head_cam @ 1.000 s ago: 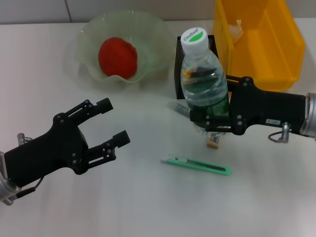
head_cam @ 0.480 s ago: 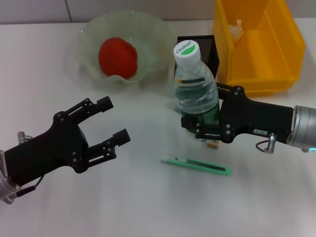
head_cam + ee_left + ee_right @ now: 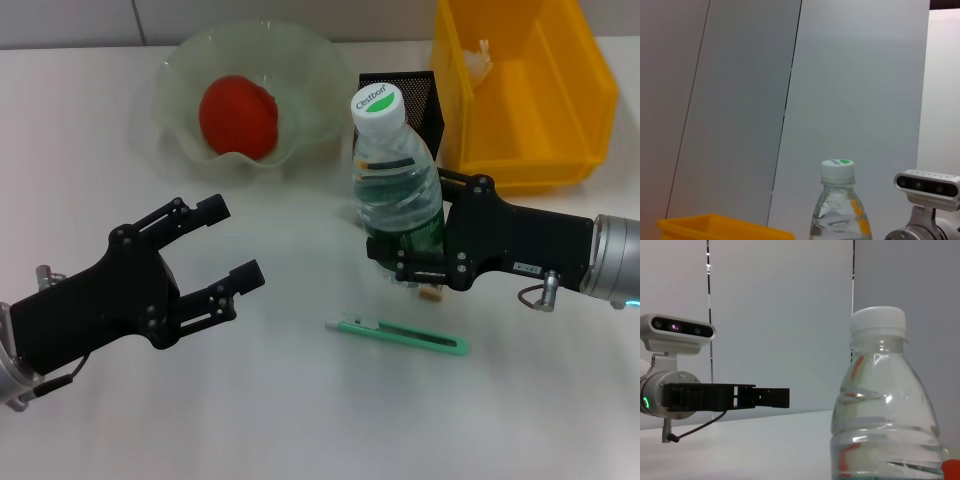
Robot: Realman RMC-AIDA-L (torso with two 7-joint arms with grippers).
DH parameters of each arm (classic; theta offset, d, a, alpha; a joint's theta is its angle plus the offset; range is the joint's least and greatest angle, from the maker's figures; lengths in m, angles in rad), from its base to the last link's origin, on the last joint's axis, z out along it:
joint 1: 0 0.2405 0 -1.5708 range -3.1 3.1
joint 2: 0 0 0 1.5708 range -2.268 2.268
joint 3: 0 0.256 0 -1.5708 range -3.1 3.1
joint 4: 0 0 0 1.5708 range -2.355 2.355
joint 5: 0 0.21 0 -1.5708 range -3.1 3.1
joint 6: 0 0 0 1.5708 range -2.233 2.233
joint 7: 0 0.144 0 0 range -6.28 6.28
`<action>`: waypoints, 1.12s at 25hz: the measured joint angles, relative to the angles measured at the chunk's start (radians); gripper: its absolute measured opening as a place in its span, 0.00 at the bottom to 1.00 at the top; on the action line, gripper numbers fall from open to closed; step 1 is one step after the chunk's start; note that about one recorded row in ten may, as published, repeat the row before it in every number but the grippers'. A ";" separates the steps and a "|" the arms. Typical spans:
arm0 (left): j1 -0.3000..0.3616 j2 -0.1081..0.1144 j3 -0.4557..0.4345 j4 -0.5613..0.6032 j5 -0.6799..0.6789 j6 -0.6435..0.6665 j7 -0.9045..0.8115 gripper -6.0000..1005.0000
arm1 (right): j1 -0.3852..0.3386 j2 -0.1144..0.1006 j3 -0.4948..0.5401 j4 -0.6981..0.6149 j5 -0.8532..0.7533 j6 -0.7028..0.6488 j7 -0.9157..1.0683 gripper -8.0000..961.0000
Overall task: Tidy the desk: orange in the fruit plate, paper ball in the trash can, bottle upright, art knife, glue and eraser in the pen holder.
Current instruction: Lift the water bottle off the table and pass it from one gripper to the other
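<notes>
I should next use my left gripper to take hold of the clear bottle by its neck (image 3: 386, 145) (image 3: 838, 187), just below the white and green cap.
The clear bottle (image 3: 398, 175) with a white and green cap stands upright in front of the black mesh pen holder (image 3: 418, 88). My right gripper (image 3: 405, 252) is shut on its lower body. The right wrist view shows the bottle (image 3: 885, 415) close up. The orange (image 3: 238, 115) lies in the pale green fruit plate (image 3: 178, 70). A paper ball (image 3: 482, 58) sits in the yellow trash can (image 3: 525, 95). The green art knife (image 3: 398, 337) lies flat on the desk, and the small eraser (image 3: 432, 293) rests under my right gripper. The glue is hidden. My left gripper (image 3: 232, 240) hovers open at the near left.
The trash can stands at the back right, touching the pen holder's side. The left wrist view shows the bottle (image 3: 840, 210) and the right arm's wrist camera (image 3: 927, 185) behind it. White desk stretches around the knife.
Over the last second my right gripper carried the bottle left and lower, away from the pen holder. Since half a second ago it has barely shifted. The left arm has stayed still.
</notes>
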 joint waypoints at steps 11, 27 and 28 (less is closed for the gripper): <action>-0.056 -0.010 -0.030 -0.004 0.000 -0.011 -0.063 0.80 | -0.002 0.000 -0.005 0.001 0.000 0.000 -0.001 0.79; -0.177 -0.049 -0.028 -0.015 0.000 -0.086 -0.106 0.78 | 0.000 0.000 -0.009 0.023 -0.005 -0.013 -0.002 0.79; -0.186 -0.050 -0.027 -0.020 0.000 -0.087 -0.107 0.78 | 0.000 0.000 -0.009 0.025 -0.006 -0.013 -0.002 0.79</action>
